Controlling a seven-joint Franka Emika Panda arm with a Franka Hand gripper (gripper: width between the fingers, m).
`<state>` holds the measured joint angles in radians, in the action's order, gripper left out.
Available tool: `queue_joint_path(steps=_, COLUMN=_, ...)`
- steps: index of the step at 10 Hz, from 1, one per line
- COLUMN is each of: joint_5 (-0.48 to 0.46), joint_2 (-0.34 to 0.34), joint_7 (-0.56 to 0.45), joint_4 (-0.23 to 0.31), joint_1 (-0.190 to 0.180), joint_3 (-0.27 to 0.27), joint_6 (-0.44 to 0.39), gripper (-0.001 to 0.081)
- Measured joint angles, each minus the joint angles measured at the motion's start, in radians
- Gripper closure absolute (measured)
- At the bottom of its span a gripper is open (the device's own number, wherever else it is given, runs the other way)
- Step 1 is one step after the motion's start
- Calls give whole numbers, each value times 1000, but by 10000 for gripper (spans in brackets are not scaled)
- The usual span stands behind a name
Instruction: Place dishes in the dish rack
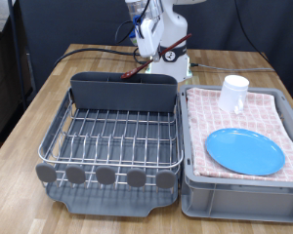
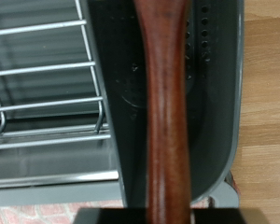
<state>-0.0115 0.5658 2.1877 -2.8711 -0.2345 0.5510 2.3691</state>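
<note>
The robot's gripper should release the wooden spoon, now hanging above the dark compartment, inside the tall grey cutlery compartment (image 1: 146, 76) (image 2: 164, 65) at the back of the dish rack.
My gripper (image 1: 146, 51) hangs over the tall grey cutlery compartment (image 1: 122, 95) at the back of the dish rack (image 1: 112, 136). It is shut on the reddish-brown wooden spoon (image 1: 135, 68). In the wrist view the spoon (image 2: 168, 112) runs down the middle of the picture, above the dark compartment (image 2: 219, 112), with the silver wire grid (image 2: 47, 93) beside it. The fingertips show at the bottom edge there. The bright-blue plate (image 1: 244, 150) lies flat on the pink checked cloth in the grey bin (image 1: 234, 200). The white cup (image 1: 234, 93) stands on the cloth at the bin's back.
The rack and the bin stand side by side on a wooden table (image 1: 29, 117), the bin on the exterior view's right. Black and grey cables (image 1: 88, 51) trail across the table behind the rack. Bare wood (image 2: 266, 112) shows past the compartment wall.
</note>
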Motion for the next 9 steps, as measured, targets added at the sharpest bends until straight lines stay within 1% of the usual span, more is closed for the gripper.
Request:
queue_joint_path(steps=3, joint_5=-49, joint_2=-42, joint_7=-96, joint_4=-13, joint_1=-45, joint_3=97, joint_6=70, gripper=712)
queue_joint_path(steps=4, joint_5=-50, joint_2=-60, joint_7=-107, joint_4=-17, joint_1=-49, joint_3=114, joint_6=99, gripper=712)
queue_joint_path(steps=6, joint_5=-49, joint_2=-103, joint_7=-108, joint_4=-20, joint_1=-48, joint_3=127, joint_6=152, gripper=712)
queue_joint_path(steps=8, joint_5=-43, joint_2=-151, joint_7=-95, joint_4=-22, joint_1=-40, joint_3=122, joint_6=206, gripper=712)
queue_joint_path(steps=9, joint_5=-37, joint_2=-170, joint_7=-89, joint_4=-21, joint_1=-33, joint_3=114, joint_6=221, gripper=592)
